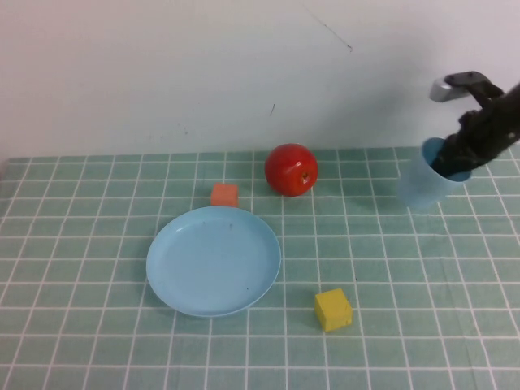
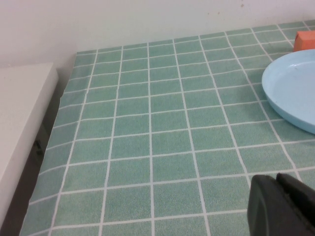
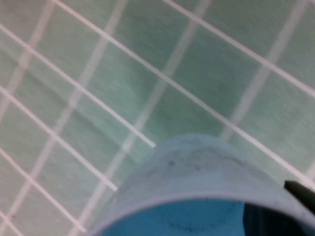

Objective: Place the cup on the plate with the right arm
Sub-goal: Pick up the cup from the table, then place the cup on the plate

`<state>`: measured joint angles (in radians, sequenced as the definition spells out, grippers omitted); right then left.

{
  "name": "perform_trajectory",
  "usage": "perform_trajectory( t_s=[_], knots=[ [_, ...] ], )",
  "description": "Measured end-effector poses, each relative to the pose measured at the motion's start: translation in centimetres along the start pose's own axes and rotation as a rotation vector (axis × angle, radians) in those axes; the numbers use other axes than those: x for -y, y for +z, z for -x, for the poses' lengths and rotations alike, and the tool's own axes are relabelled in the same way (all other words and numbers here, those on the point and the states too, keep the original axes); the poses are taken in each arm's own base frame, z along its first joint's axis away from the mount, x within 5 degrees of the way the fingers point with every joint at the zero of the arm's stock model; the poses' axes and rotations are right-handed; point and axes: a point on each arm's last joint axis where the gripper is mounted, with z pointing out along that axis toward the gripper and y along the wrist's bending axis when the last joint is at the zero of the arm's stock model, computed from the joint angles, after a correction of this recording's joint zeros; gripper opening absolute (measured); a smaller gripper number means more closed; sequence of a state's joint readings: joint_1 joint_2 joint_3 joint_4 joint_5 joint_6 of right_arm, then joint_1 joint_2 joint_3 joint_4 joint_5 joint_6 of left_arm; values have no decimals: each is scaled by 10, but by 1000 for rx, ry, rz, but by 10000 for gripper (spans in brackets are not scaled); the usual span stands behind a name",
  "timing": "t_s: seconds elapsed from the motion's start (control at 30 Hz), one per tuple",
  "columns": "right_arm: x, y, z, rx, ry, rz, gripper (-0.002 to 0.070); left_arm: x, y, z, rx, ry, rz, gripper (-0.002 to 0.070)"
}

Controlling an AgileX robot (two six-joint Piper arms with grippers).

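Note:
Next, my right gripper sets the light blue cup down on the middle of the round light blue plate (image 1: 210,257).
The light blue cup (image 1: 422,183) is at the far right of the table, tilted, and seems raised a little off the tiles. My right gripper (image 1: 459,158) is shut on its rim, one finger inside and one outside. In the right wrist view the cup (image 3: 197,172) fills the lower part, with my right gripper (image 3: 280,206) on its rim. The round light blue plate (image 1: 213,260) lies empty left of centre, far from the cup. It also shows in the left wrist view (image 2: 295,91). My left gripper (image 2: 280,206) is shut and empty, out of the high view.
A red apple (image 1: 291,169) stands behind the plate, between plate and cup. An orange block (image 1: 224,195) touches the plate's far rim. A yellow block (image 1: 333,309) lies in front, right of the plate. A white wall backs the table.

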<state>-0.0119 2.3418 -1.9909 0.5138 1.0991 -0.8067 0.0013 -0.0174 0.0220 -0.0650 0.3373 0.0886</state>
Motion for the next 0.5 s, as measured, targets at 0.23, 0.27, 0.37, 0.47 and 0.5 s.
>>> perform_trajectory(
  t_s=[0.23, 0.27, 0.37, 0.47, 0.5],
  knots=[
    [-122, 22, 70, 44, -312, 94, 48, 0, 0, 0, 0, 0, 0, -3],
    [-140, 25, 77, 50, -356, 99, 48, 0, 0, 0, 0, 0, 0, -3],
    [-198, 39, 90, 40, -507, 87, 48, 0, 0, 0, 0, 0, 0, -3],
    [-242, 52, 92, 21, -625, 67, 47, 0, 0, 0, 0, 2, 0, -3],
    [-251, 55, 92, 19, -649, 64, 47, 0, 0, 0, 0, 2, 0, -3]
  ],
)
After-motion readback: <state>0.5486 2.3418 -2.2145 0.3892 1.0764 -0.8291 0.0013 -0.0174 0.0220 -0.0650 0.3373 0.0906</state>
